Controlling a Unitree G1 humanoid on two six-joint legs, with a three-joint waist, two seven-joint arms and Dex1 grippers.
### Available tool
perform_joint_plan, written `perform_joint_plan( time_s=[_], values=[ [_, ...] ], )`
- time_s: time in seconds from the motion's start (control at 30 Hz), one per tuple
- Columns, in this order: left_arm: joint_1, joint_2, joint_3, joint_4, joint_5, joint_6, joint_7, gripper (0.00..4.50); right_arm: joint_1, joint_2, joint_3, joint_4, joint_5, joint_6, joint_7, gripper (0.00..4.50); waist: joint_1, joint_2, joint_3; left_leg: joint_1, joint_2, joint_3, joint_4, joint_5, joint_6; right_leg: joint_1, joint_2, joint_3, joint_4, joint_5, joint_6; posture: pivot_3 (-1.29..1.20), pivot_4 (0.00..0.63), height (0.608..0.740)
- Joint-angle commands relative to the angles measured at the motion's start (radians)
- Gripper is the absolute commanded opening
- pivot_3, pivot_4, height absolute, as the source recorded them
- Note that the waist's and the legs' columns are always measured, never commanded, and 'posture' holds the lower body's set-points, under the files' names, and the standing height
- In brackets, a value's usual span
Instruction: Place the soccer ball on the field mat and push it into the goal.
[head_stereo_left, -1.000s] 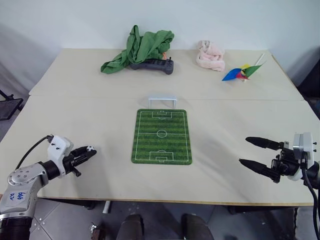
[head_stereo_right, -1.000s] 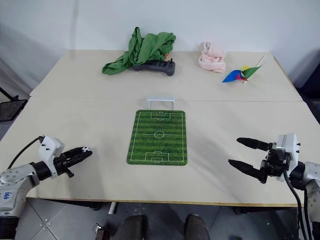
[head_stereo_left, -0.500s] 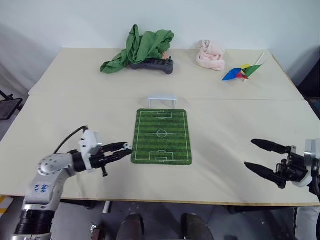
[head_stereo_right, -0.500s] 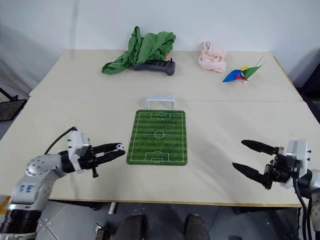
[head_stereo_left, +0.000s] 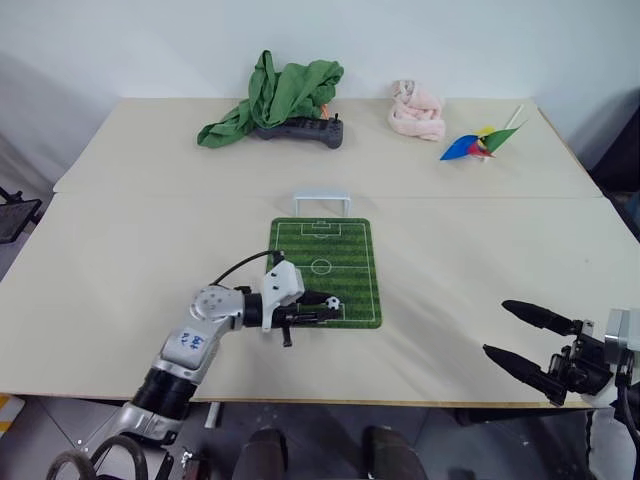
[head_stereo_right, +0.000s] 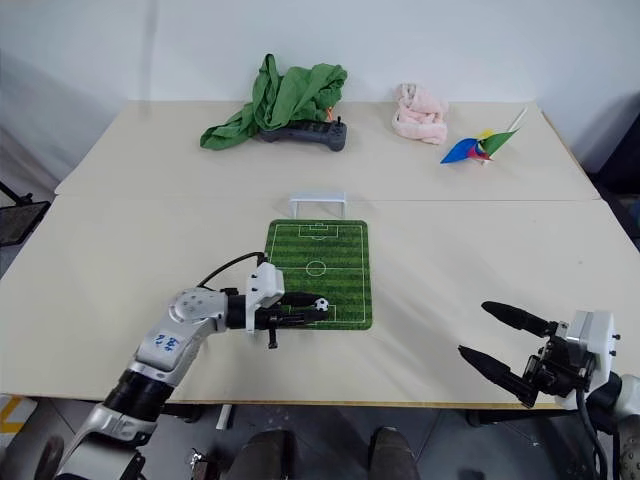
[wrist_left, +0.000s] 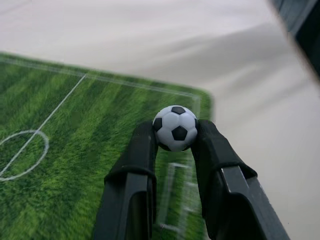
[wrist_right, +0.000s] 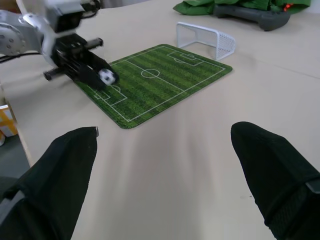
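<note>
The robot's left gripper needs to release the soccer ball inside the near printed goal box (head_stereo_left: 306, 313) (wrist_left: 185, 219), next to the line closest to that gripper's wrist.
The soccer ball (wrist_left: 175, 128), tiny and white with black patches, is pinched between the two black fingertips of my left gripper (head_stereo_left: 327, 304), which is shut on it. The gripper holds it just above the near end of the field mat (head_stereo_left: 345, 262), over the near printed goal box. The goal (head_stereo_left: 322, 201), a small white frame, stands at the mat's far end. Far off at the table's near right edge, my right gripper (head_stereo_left: 516, 333) hangs open and holds nothing. The right wrist view shows the ball (wrist_right: 106, 76), the mat (wrist_right: 165, 82) and the goal (wrist_right: 206, 39) from the side.
At the back of the table lie a green cloth (head_stereo_left: 280, 95) over a dark controller (head_stereo_left: 298, 131), a pink cloth (head_stereo_left: 416, 109) and a coloured pinwheel (head_stereo_left: 473, 145). A seam (head_stereo_left: 500, 198) runs across the table behind the goal.
My left arm has swung right from the table's near left, carrying the ball over the mat's near end. The right gripper has drawn back a little toward the table's near edge.
</note>
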Motion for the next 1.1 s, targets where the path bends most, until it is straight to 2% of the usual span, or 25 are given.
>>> perform_joint_plan(
  time_s=[0.03,0.47,0.93,0.97,1.1],
  values=[
    [-0.018,0.003,0.001,0.022,0.037,-0.033,0.015,0.80,0.038,0.010,-0.062,-0.044,0.020,-0.021,-0.017,4.50,0.000,0.000,0.000,0.000,0.000,0.000,0.000,0.000,0.000,0.000,0.000,0.000,0.000,0.000,0.000,0.00,0.150,0.740],
    [0.065,0.062,0.016,-0.144,0.041,0.064,0.014,0.80,0.096,0.022,-0.093,-0.072,0.020,-0.024,-0.060,4.50,0.001,0.000,0.000,0.000,0.000,0.000,-0.001,-0.001,0.001,0.000,0.000,0.000,-0.002,0.000,0.000,0.00,0.150,0.740],
    [0.070,0.067,0.005,-0.104,0.076,0.059,0.040,0.80,0.062,0.005,-0.077,-0.050,0.005,-0.018,-0.070,4.50,0.000,0.000,0.000,0.000,0.000,0.000,-0.001,-0.001,0.001,0.000,0.000,0.001,-0.002,0.000,0.000,0.00,0.150,0.740],
    [0.068,0.066,0.006,-0.103,0.076,0.060,0.040,1.53,0.059,0.005,-0.077,-0.049,0.005,-0.018,-0.070,4.50,0.000,0.000,0.000,0.000,0.000,0.001,-0.001,-0.001,0.001,0.000,0.000,0.001,-0.002,0.000,0.000,0.00,0.150,0.740],
    [0.063,0.063,0.009,-0.104,0.073,0.068,0.040,2.60,0.049,0.001,-0.079,-0.039,0.000,-0.018,-0.068,4.50,0.000,0.000,0.000,0.000,0.000,0.001,0.000,0.000,0.001,0.000,0.000,0.001,-0.002,0.001,0.000,0.00,0.150,0.740]
  ],
)
